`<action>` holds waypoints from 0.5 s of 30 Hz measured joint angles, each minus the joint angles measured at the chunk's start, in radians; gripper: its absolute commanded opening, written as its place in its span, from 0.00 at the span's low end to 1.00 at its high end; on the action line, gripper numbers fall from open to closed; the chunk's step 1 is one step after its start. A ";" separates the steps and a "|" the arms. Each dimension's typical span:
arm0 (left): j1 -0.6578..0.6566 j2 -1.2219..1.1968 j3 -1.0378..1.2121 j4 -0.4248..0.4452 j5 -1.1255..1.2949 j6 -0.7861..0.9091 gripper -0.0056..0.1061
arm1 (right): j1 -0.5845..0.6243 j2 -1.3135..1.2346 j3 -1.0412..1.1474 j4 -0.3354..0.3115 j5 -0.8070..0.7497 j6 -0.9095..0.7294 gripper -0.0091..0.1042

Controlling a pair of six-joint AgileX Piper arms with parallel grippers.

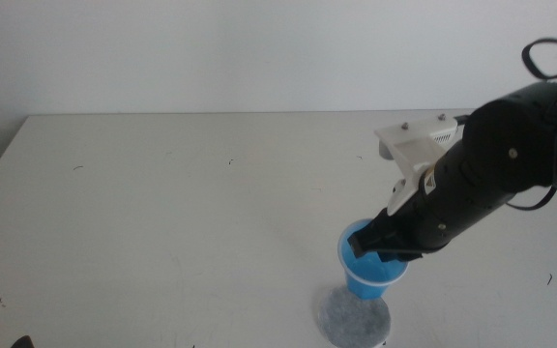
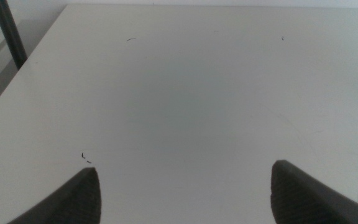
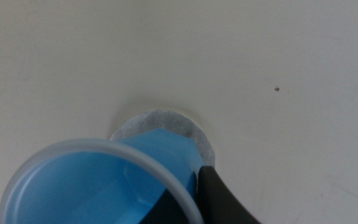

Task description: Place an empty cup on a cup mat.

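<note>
Next, my right gripper puts the bright blue cup down near the middle of the round grey cup mat (image 1: 362, 317) (image 3: 163, 161). The cup is upright on or just above it.
The bright blue cup (image 1: 370, 269) stands upright on or just above the round grey cup mat (image 1: 354, 319) near the table's front edge; contact is hidden. My right gripper (image 1: 380, 242) comes in from the right and is shut on the cup's rim. In the right wrist view the cup (image 3: 98, 186) is empty, held by a dark jaw, with the mat (image 3: 166, 124) showing behind it. My left gripper (image 2: 185, 193) waits open and empty over bare table.
The white table (image 1: 162, 193) carries only a few small dark specks. A dark pole (image 2: 8, 34) stands beyond the table's edge in the left wrist view.
</note>
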 measured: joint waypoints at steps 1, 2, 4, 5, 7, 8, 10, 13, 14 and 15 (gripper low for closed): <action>0.000 0.000 0.000 0.000 0.000 0.000 0.99 | 0.007 0.000 0.023 0.001 -0.022 0.001 0.07; 0.000 0.000 0.000 0.000 0.000 0.000 0.99 | 0.013 0.000 0.043 0.001 -0.043 0.002 0.07; 0.000 0.000 0.000 0.000 0.000 0.000 0.99 | 0.018 0.000 0.072 0.001 -0.078 0.004 0.07; 0.000 0.000 0.000 0.000 0.000 0.000 0.99 | 0.019 0.002 0.085 0.001 -0.096 0.004 0.07; 0.000 0.000 0.000 0.000 0.000 0.000 0.99 | 0.019 0.005 0.109 0.001 -0.129 0.004 0.07; 0.000 0.000 0.000 0.000 0.000 0.000 0.99 | 0.019 0.010 0.121 0.000 -0.146 0.004 0.07; 0.000 0.000 0.000 0.000 0.000 0.000 0.99 | 0.019 0.019 0.143 0.000 -0.174 0.004 0.07; 0.000 0.000 0.000 0.000 0.000 0.000 0.99 | 0.019 0.037 0.161 0.000 -0.206 0.004 0.07; 0.000 0.000 0.000 0.000 0.000 0.000 0.99 | 0.019 0.046 0.162 -0.003 -0.213 0.004 0.07; 0.000 0.000 0.000 0.000 0.000 0.000 0.99 | 0.019 0.052 0.162 -0.003 -0.220 0.004 0.07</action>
